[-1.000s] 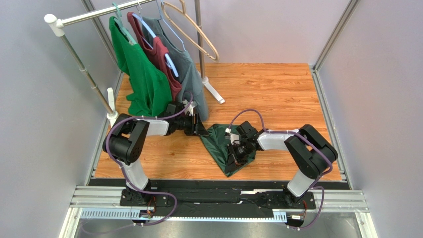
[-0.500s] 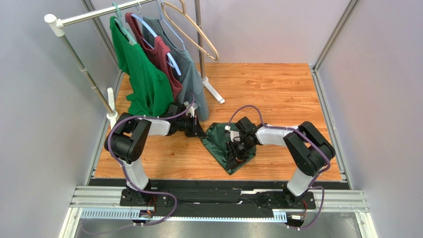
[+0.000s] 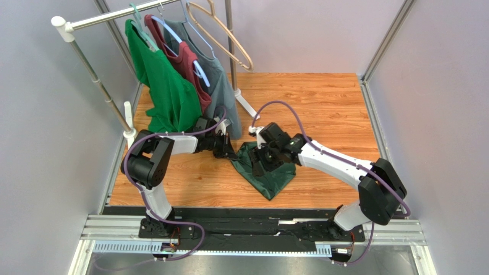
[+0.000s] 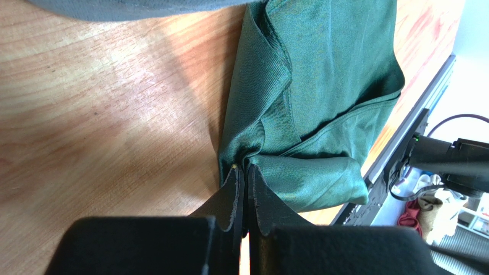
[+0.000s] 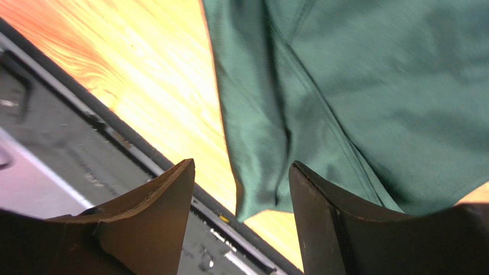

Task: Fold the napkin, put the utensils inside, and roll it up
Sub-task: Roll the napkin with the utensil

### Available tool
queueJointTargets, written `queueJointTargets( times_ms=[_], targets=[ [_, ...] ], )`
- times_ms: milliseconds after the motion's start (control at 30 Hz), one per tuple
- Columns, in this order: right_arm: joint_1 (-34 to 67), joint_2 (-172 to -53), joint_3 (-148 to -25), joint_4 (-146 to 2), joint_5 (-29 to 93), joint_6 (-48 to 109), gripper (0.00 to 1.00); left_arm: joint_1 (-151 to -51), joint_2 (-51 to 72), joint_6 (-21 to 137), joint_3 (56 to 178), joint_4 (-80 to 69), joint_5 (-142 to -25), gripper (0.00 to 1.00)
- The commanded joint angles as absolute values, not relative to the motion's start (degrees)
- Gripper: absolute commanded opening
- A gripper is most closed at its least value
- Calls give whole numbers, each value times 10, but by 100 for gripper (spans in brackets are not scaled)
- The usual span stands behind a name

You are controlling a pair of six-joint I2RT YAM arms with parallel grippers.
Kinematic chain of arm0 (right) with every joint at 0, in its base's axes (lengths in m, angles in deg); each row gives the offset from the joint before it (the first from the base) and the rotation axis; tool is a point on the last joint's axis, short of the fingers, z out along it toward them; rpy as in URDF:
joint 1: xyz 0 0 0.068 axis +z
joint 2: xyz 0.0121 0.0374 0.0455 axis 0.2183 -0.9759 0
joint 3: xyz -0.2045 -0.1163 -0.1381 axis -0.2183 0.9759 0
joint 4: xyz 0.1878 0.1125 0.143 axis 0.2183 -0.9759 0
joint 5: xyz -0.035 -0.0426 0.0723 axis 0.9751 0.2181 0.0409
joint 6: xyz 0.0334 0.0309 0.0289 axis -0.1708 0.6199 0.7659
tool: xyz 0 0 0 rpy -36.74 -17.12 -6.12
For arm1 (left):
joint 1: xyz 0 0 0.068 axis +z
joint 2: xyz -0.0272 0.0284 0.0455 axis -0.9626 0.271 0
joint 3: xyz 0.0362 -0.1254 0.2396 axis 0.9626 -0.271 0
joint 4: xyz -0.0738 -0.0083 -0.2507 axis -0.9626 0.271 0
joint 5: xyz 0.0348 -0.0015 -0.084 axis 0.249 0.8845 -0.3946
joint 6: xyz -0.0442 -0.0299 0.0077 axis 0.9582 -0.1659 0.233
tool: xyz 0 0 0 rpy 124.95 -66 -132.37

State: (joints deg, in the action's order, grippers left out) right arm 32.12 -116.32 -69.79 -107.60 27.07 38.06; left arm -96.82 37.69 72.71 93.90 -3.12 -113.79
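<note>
Next, I open my left gripper and back it off while my right gripper takes the napkin's near flap [image 4: 324,182], because the napkin's corner bunches up at the ends of my left fingers.
The napkin [image 3: 271,179] is a dark green cloth lying crumpled in a rough triangle on the wooden table, with its point toward the near edge. My left gripper [image 3: 230,153] sits at its left corner. In the left wrist view the left gripper [image 4: 245,169] is shut, and the napkin [image 4: 333,69] bunches up right at its tips. My right gripper [image 3: 262,165] hovers over the cloth's left half. The right wrist view shows it [image 5: 241,170] open and empty, with the napkin [image 5: 373,86] below it. The utensils are out of view.
A clothes rack [image 3: 96,86] stands at the back left with a bright green shirt [image 3: 163,86], a maroon one and a grey-green shirt [image 3: 221,86], which hangs close behind my left gripper. The rack's white foot [image 3: 248,106] lies behind the napkin. A metal rail [image 3: 252,229] runs along the near edge.
My left gripper has shut on the napkin's left corner. My right gripper has opened, let go of the cloth and moved back and left over it.
</note>
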Motion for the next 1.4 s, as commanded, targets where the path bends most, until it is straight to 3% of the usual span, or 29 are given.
queueJointTargets(
  times_ms=[0, 367, 633, 733, 767, 867, 933, 967, 1067, 1167, 1367],
  targets=[
    [408, -1207, -724, -1064, 452, 370, 65, -972, 369, 710, 954, -2, -1131, 0],
    [472, -1251, -679, -1022, 499, 390, 65, -972, 371, 708, 960, 8, -1130, 0],
    [478, -1247, -646, -1014, 457, 421, 57, -972, 371, 709, 960, 8, -1127, 0],
    [478, -1247, -638, -1008, 444, 433, 46, -972, 369, 711, 959, 8, -1126, 0],
    [478, -1248, -636, -1007, 440, 435, 38, -972, 367, 712, 959, 6, -1124, 0],
    [477, -1252, -625, -998, 426, 437, 24, -972, 359, 718, 953, -4, -1127, 0],
    [471, -1253, -616, -986, 408, 436, 16, -971, 342, 725, 947, -13, -1116, 7],
    [466, -1253, -611, -979, 388, 436, 11, -971, 333, 727, 940, -16, -1111, 28],
    [444, -1244, -589, -947, 336, 433, 9, -965, 296, 742, 925, -26, -1091, 56],
    [422, -1233, -568, -918, 284, 422, 9, -962, 259, 748, 915, -28, -1071, 63],
    [374, -1238, -539, -867, 170, 412, 8, -961, 205, 729, 879, -45, -1071, 64]
  ],
)
